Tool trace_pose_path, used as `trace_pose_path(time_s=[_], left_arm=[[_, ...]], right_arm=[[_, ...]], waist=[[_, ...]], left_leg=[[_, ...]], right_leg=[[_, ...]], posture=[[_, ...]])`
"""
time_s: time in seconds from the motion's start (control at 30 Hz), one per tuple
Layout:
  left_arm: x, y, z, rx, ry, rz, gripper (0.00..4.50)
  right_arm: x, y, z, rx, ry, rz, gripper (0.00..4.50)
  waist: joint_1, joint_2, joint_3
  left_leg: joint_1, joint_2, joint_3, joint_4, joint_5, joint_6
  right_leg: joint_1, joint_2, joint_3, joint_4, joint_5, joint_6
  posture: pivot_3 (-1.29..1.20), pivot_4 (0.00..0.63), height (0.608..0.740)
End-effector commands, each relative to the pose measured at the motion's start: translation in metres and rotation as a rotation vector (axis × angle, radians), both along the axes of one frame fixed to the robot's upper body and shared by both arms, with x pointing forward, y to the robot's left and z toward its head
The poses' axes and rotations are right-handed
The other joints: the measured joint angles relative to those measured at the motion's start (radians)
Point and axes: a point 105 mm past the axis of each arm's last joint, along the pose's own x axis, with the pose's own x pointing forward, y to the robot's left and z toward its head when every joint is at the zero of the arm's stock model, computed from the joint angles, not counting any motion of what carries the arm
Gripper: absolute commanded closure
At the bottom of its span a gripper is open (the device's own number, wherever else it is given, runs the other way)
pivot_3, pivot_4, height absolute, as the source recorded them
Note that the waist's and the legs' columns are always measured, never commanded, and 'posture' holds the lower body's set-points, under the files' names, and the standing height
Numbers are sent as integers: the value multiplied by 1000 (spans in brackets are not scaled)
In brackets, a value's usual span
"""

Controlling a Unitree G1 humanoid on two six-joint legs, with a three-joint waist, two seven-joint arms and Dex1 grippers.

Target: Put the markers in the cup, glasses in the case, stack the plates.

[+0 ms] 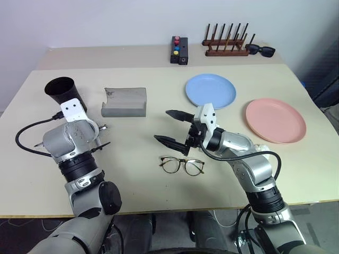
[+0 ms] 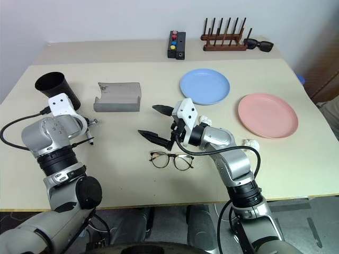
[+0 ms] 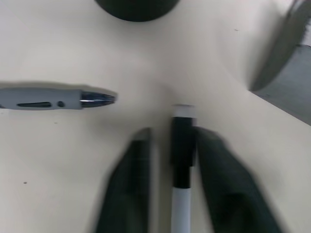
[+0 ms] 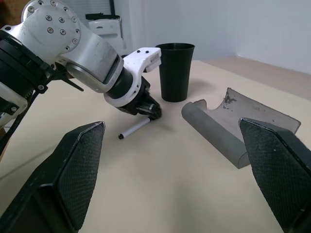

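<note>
I need to use my left gripper to lower the black-capped marker through the opening of the black cup [image 1: 61,88] next to the grey case.
My left gripper [image 3: 170,133] is down at the table, shut on a marker [image 3: 181,160] with a black cap and a white barrel. That marker [image 4: 136,128] lies flat on the tabletop. A grey pen [image 3: 58,98] lies loose beside it. The black cup [image 1: 63,91] stands upright just beyond them. The grey case [image 1: 124,101] lies open next to the cup. My right gripper [image 1: 162,126] hovers open above the middle of the table, pointing left, with nothing in it. The glasses [image 1: 181,165] lie just in front of it. The blue plate [image 1: 210,90] and the pink plate [image 1: 275,119] lie side by side on the right.
At the back of the table stand a black box with coloured buttons [image 1: 179,50], a wooden peg rack [image 1: 226,45] and black sunglasses [image 1: 260,50]. The table's front edge [image 1: 175,209] runs in front of the glasses.
</note>
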Motion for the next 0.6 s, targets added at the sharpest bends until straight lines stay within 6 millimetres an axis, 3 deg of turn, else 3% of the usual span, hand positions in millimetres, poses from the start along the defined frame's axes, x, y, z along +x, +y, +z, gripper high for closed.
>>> trace_pose_path(time_s=[0.03, 0.17, 0.4, 0.53, 0.6], left_arm=[[1, 1, 7, 8, -32, 9, 4472], [-1, 4, 18, 79, -87, -11, 4472], [-14, -17, 68, 173, -451, -301, 4472], [-31, -25, 120, 312, -717, -470, 4472], [-37, -11, 149, 412, -855, -420, 4472]], right_arm=[[-2, 2, 11, 20, -48, 7, 0], [-2, 2, 11, 19, -49, 9, 0], [-1, 3, 14, 21, -59, 20, 0], [0, 7, 46, 105, -98, 47, 0], [1, 8, 52, 113, -110, 61, 0]], waist=[[-1, 0, 0], [-3, 0, 0], [-7, 0, 0], [-7, 0, 0], [-4, 0, 0]], left_leg=[[0, 0, 0, 0, 0, 0], [0, 0, 0, 0, 0, 0], [0, 0, 0, -2, 0, -1], [-1, 1, 0, -2, 1, -1], [-1, 1, 0, -2, 1, -1]], right_leg=[[0, 0, 0, 0, 0, 0], [0, 0, 0, 0, 0, 0], [-2, 0, 0, 0, 0, 0], [-3, 0, 0, 0, 0, -1], [-3, 0, 0, 0, 0, -1]], posture=[[0, 150, 739], [0, 150, 739], [0, 150, 739], [0, 150, 739], [0, 150, 739]])
